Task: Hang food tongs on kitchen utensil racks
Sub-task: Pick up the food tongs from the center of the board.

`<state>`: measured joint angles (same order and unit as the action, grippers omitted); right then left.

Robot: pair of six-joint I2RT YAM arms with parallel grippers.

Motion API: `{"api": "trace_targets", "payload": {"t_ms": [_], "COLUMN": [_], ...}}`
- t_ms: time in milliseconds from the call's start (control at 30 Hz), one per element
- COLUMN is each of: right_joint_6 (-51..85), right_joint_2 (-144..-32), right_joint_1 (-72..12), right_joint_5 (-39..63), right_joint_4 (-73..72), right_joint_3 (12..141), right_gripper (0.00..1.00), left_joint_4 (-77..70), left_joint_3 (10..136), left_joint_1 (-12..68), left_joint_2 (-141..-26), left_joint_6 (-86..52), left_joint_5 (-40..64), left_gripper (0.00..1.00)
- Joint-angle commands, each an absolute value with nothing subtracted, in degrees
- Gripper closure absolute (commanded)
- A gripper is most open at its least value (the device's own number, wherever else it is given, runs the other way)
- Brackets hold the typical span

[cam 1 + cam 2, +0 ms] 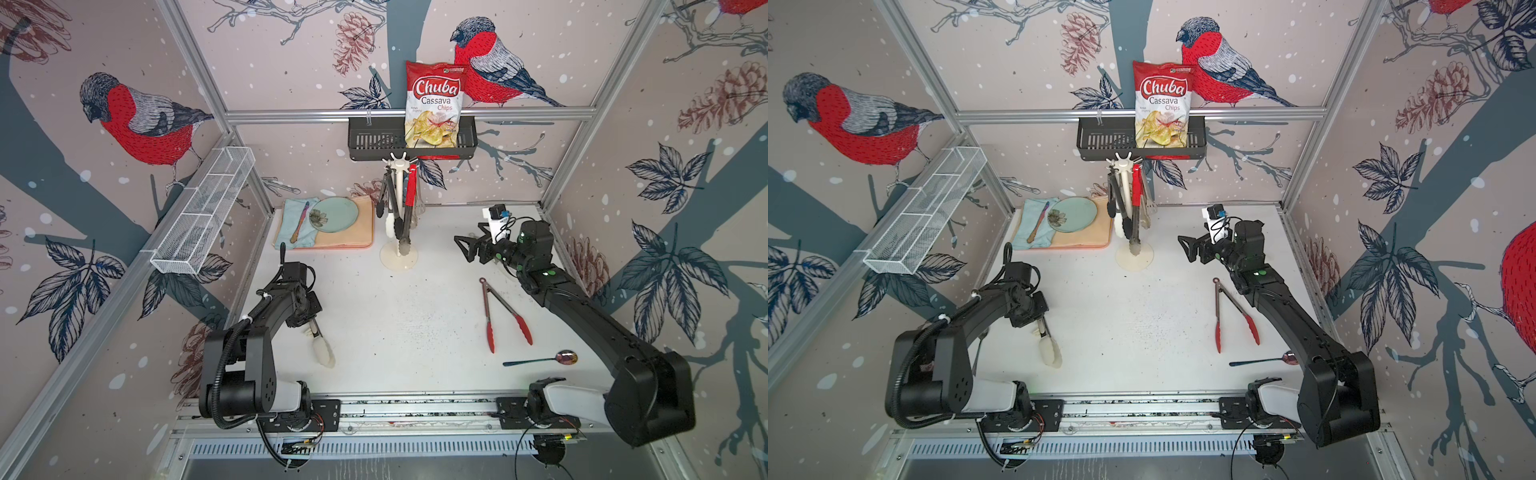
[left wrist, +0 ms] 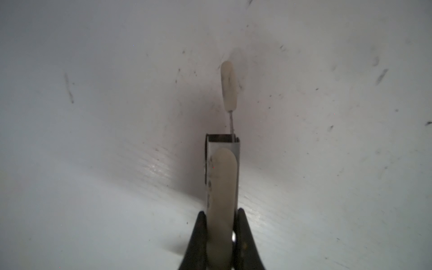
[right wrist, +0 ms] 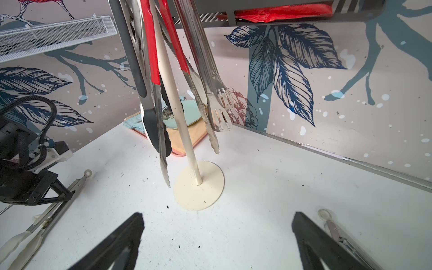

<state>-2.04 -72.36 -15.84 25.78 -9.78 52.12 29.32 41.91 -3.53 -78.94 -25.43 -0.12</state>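
The white-tipped food tongs are standing on edge, their ring edge-on to my left gripper, so next I let them go to lie flat, then grip one arm (image 2: 222,184).
White-tipped food tongs (image 1: 325,353) (image 1: 1050,353) lie on the white table at the front left. My left gripper (image 1: 312,328) (image 2: 221,217) is shut on them, with its black fingers (image 2: 200,224) pressed against both sides of the cream part (image 2: 223,177). The kitchen utensil rack (image 1: 399,195) (image 1: 1125,187) (image 3: 184,131) stands at the back centre with several tongs hanging from its head. Red-tipped food tongs (image 1: 498,316) (image 1: 1229,311) lie on the table at the right. My right gripper (image 1: 465,247) (image 3: 217,219) hovers open and holds nothing, facing the rack's round base (image 3: 198,184).
A black slotted basket (image 1: 374,143) with a chips bag (image 1: 434,104) hangs on the back wall above the rack. A white wire shelf (image 1: 203,212) runs along the left wall. A tray (image 1: 353,239) with a plate and cloth sits back left. A spoon (image 1: 540,359) lies front right.
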Motion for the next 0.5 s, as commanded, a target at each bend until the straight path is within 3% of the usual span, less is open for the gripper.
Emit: {"api": "trace_targets", "payload": {"t_ms": [0,233,467], "right_joint_6": [-2.8,-1.4,-1.0], "right_joint_2": [-72.1,-73.6,-74.0], "right_joint_1": [-15.7,-15.6,-15.7], "right_joint_5": [26.3,26.4,27.2], "right_joint_4": [-10.9,-11.3,-11.1], "right_joint_3": [52.3,52.4,52.7], "right_gripper": [0.00,0.00,0.00], "left_joint_4": [26.9,22.0,30.6], "left_joint_3": [41.8,40.5,46.6], "left_joint_1": [-3.6,-3.4,-0.1], "left_joint_2": [-76.0,-68.8,-78.6], "left_joint_6": [-24.2,-21.1,-23.7], "left_joint_5": [1.0,8.2,1.8], "left_gripper": [1.00,1.00,1.00]}}
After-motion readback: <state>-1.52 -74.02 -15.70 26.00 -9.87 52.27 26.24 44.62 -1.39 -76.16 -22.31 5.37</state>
